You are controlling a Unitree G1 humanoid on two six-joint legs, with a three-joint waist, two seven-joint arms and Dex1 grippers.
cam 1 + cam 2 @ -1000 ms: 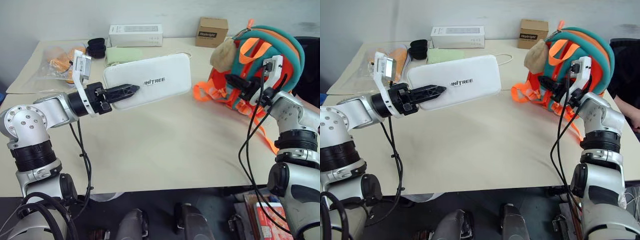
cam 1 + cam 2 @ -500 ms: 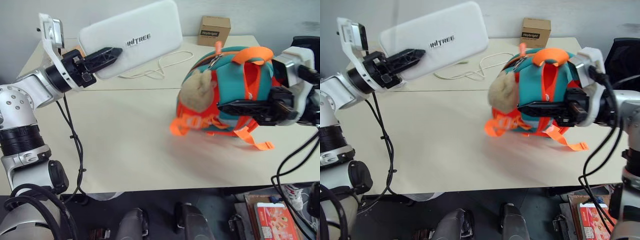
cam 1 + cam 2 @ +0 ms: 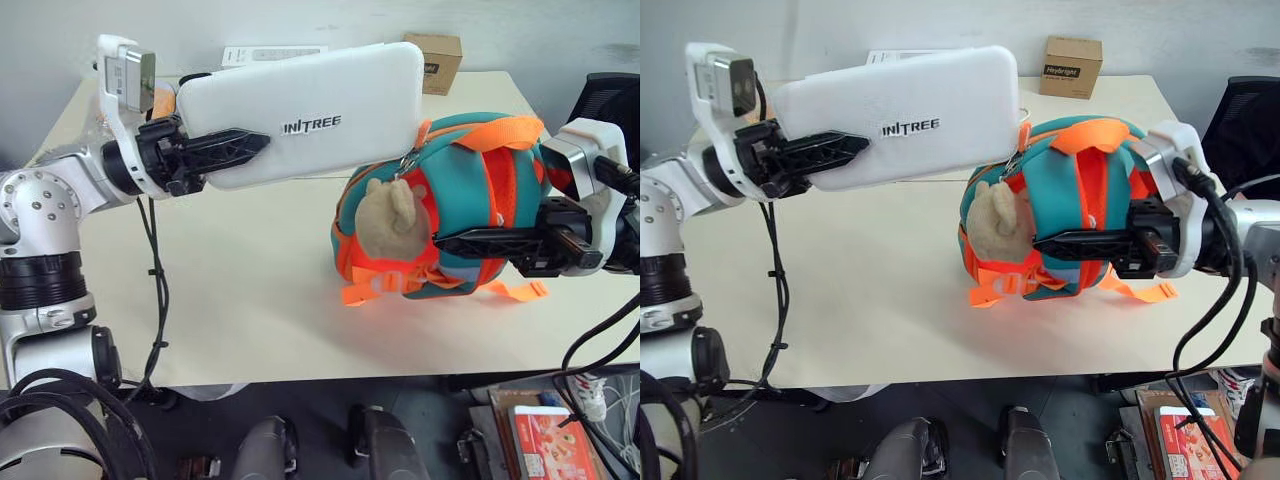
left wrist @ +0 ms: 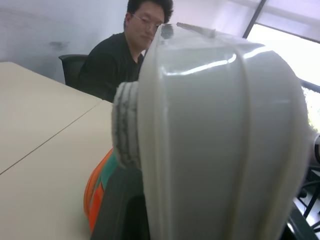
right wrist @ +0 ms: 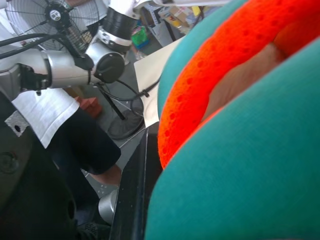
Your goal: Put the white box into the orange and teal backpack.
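Observation:
The robot's left gripper needs to release the white box inside the backpack's main pocket [image 3: 436,170], behind the beige plush toy.
The white box [image 3: 330,105], glossy with dark lettering, hangs in the air almost level, and my left gripper [image 3: 255,148] is shut on its left end. Its right end reaches over the top of the orange and teal backpack [image 3: 465,185]. The backpack stands on the table [image 3: 240,300], with a beige plush toy [image 3: 392,212] on its front. From the right, my right gripper [image 3: 450,243] is shut on the backpack's lower side. In the left wrist view the white box [image 4: 215,140] looms close, with the backpack [image 4: 98,192] low beyond it. The right wrist view looks along teal and orange backpack fabric [image 5: 240,130].
A small brown cardboard box [image 3: 438,52] and a long white carton [image 3: 265,52] stand at the table's far edge behind the held box. A black chair [image 3: 608,95] is at the right. A person [image 4: 125,55] sits beyond the table in the left wrist view.
My right gripper pulled the backpack from the far right toward the table's middle. My left gripper raised the already held white box a little, and its right end is now over the backpack's top.

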